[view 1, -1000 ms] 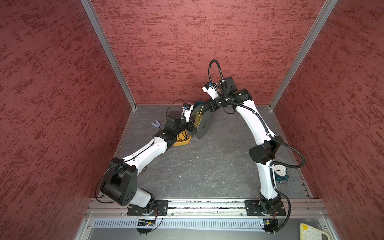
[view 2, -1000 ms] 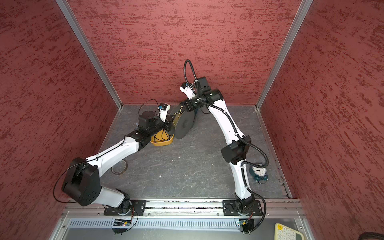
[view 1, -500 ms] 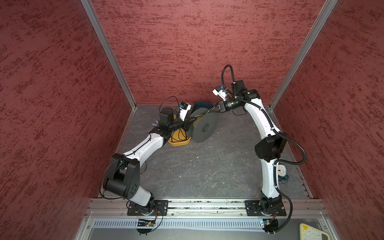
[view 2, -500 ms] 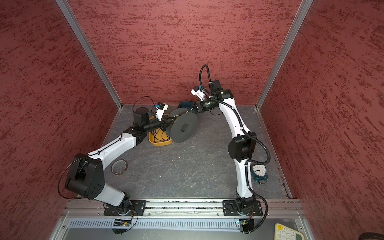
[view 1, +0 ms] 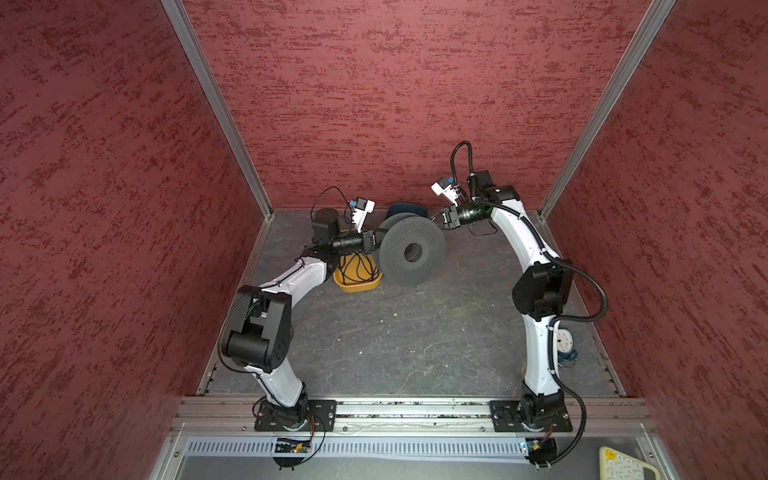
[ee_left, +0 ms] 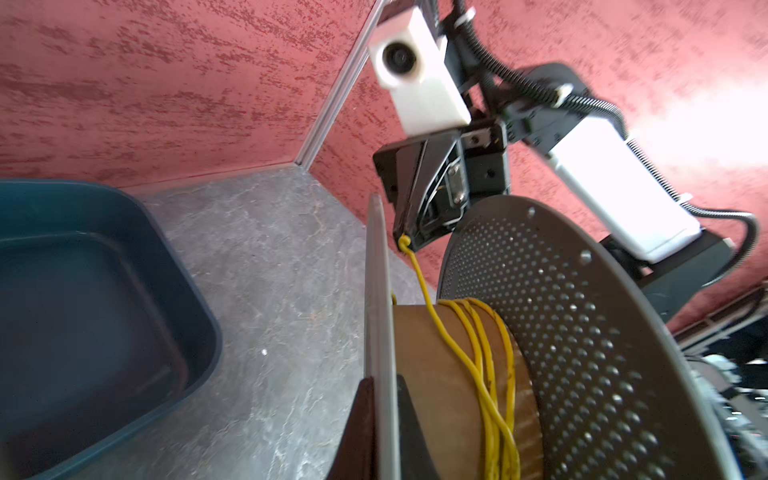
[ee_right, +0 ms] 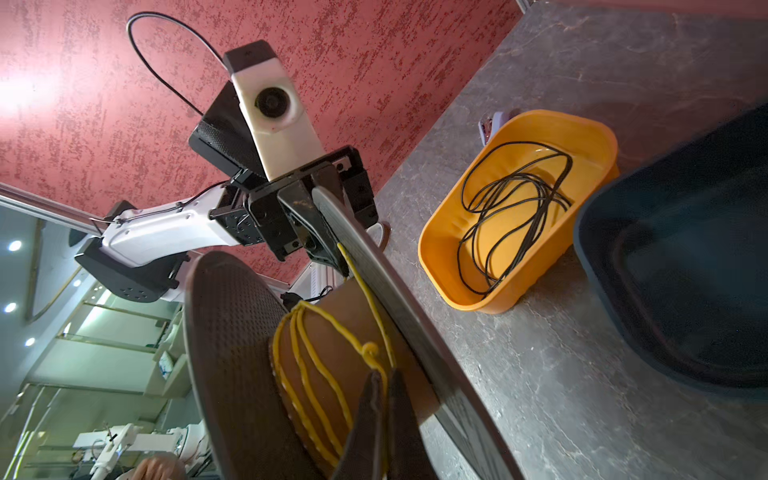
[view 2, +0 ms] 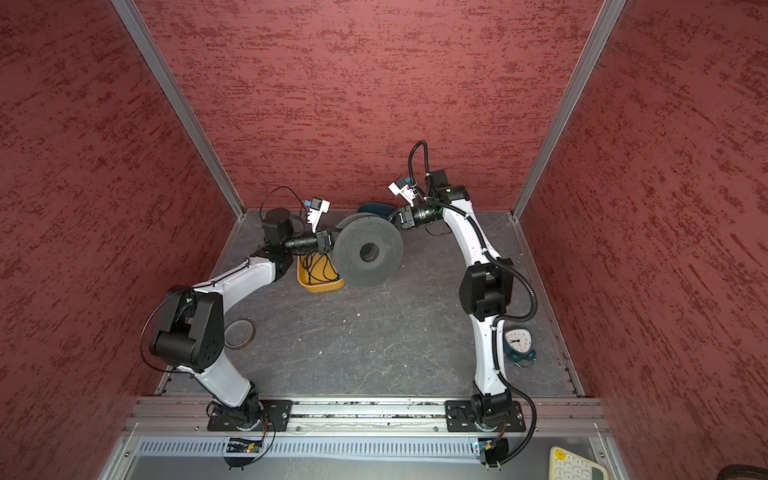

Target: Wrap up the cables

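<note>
The short knotted end is all that remains above the wound core, so my right gripper will release it, back out from the spool and take the front edge's rim (view 1: 442, 244).
A grey perforated spool (view 1: 411, 251) (view 2: 368, 251) is held up in the air by my left gripper, flat face toward both top views. The yellow cable (ee_left: 478, 345) (ee_right: 307, 357) lies in a few turns round its brown core (ee_left: 432, 374). My left gripper (ee_left: 382, 380) (view 1: 377, 244) is shut on the rim of one flange (ee_left: 376, 291). My right gripper (ee_right: 384, 376) (view 1: 439, 218) is shut on the cable's knotted free end, just above the core between the flanges. From that grip the cable runs taut down to the core.
An orange tray (view 1: 357, 287) (ee_right: 582, 137) holding a loose black cord (ee_right: 511, 208) sits under the left forearm. A dark blue bin (view 1: 405, 206) (ee_left: 199, 316) stands behind the spool. A clock (view 1: 563, 343) is by the right arm's base, a tape ring (view 2: 239, 334) by the left.
The spool has turned from edge-on to face the top views. The right gripper has swung right with the cable end, and the left gripper has turned nearly in place.
</note>
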Robot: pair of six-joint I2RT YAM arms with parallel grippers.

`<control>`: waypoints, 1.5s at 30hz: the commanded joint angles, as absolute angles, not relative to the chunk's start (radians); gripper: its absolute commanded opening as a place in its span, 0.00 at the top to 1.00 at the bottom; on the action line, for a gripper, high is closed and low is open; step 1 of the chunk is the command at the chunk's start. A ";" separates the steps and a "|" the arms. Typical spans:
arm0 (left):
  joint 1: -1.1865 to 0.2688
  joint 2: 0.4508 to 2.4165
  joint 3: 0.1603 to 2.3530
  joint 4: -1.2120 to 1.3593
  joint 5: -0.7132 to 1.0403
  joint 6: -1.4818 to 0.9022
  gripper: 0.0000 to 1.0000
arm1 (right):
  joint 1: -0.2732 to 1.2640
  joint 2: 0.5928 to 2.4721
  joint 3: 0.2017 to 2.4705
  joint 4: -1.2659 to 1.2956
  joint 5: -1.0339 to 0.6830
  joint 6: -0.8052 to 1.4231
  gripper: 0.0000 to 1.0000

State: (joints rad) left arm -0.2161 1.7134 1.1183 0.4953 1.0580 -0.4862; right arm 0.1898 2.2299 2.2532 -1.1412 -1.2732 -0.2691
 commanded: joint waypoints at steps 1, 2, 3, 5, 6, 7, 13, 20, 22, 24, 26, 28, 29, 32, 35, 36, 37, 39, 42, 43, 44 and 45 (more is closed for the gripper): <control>-0.186 1.708 1.139 0.764 1.210 -0.711 1.00 | 0.117 2.185 2.139 -0.990 -1.262 -0.293 1.00; -0.186 1.715 1.143 0.780 1.210 -0.733 1.00 | 0.118 2.157 2.081 -0.924 -1.259 -0.255 1.00; -0.184 1.722 1.149 0.794 1.204 -0.753 1.00 | 0.122 2.123 2.009 -0.832 -1.245 -0.208 1.00; -0.183 1.735 1.162 0.803 1.183 -0.785 1.00 | 0.128 2.057 1.872 -0.631 -1.215 -0.094 1.00; -0.183 1.742 1.170 0.808 1.175 -0.798 1.00 | 0.128 2.025 1.804 -0.515 -1.212 -0.025 1.00; -0.181 1.748 1.179 0.808 1.164 -0.813 1.00 | 0.128 1.999 1.749 -0.407 -1.208 0.041 1.00; -0.162 1.801 1.258 0.762 1.080 -0.865 1.00 | 0.144 1.908 1.481 0.232 -1.121 0.482 1.00; -0.134 1.886 1.350 0.787 1.031 -0.970 1.00 | 0.182 1.943 1.433 0.524 -1.051 0.713 1.00; -0.136 1.897 1.360 0.794 1.025 -0.982 1.00 | 0.194 1.964 1.430 0.580 -1.051 0.754 1.00; -0.141 1.906 1.360 0.812 1.025 -0.996 1.00 | 0.205 1.986 1.437 0.620 -1.061 0.784 1.00; -0.143 1.907 1.356 0.814 1.019 -1.000 1.00 | 0.212 1.999 1.446 0.625 -1.065 0.793 1.00; -0.140 1.905 1.350 0.810 1.018 -0.997 1.00 | 0.214 2.004 1.453 0.614 -1.073 0.783 1.00; -0.137 1.903 1.347 0.811 1.018 -0.998 1.00 | 0.212 2.005 1.462 0.586 -1.077 0.763 1.00; -0.122 1.889 1.327 0.815 1.022 -1.003 1.00 | 0.204 1.994 1.479 0.508 -1.069 0.705 1.00; -0.108 1.867 1.303 0.818 1.025 -1.003 1.00 | 0.185 1.977 1.469 0.504 -1.054 0.699 0.92; -0.106 1.861 1.296 0.815 1.027 -1.003 1.00 | 0.180 1.974 1.467 0.505 -1.049 0.701 0.89; -0.104 1.857 1.292 0.812 1.030 -1.003 1.00 | 0.172 1.969 1.464 0.505 -1.037 0.705 0.87; -0.100 1.852 1.282 0.800 1.033 -1.003 1.00 | 0.159 1.965 1.462 0.516 -1.031 0.718 0.85; -0.098 1.848 1.269 0.784 1.032 -1.009 1.00 | 0.144 1.950 1.447 0.558 -1.028 0.752 0.79; -0.097 1.848 1.264 0.774 1.031 -1.011 1.00 | 0.139 1.942 1.443 0.564 -1.027 0.756 0.78; -0.097 1.848 1.262 0.765 1.028 -1.012 1.00 | 0.136 1.936 1.440 0.565 -1.023 0.755 0.77; -0.095 1.848 1.259 0.759 1.026 -1.014 1.00 | 0.134 1.930 1.436 0.561 -1.019 0.753 0.76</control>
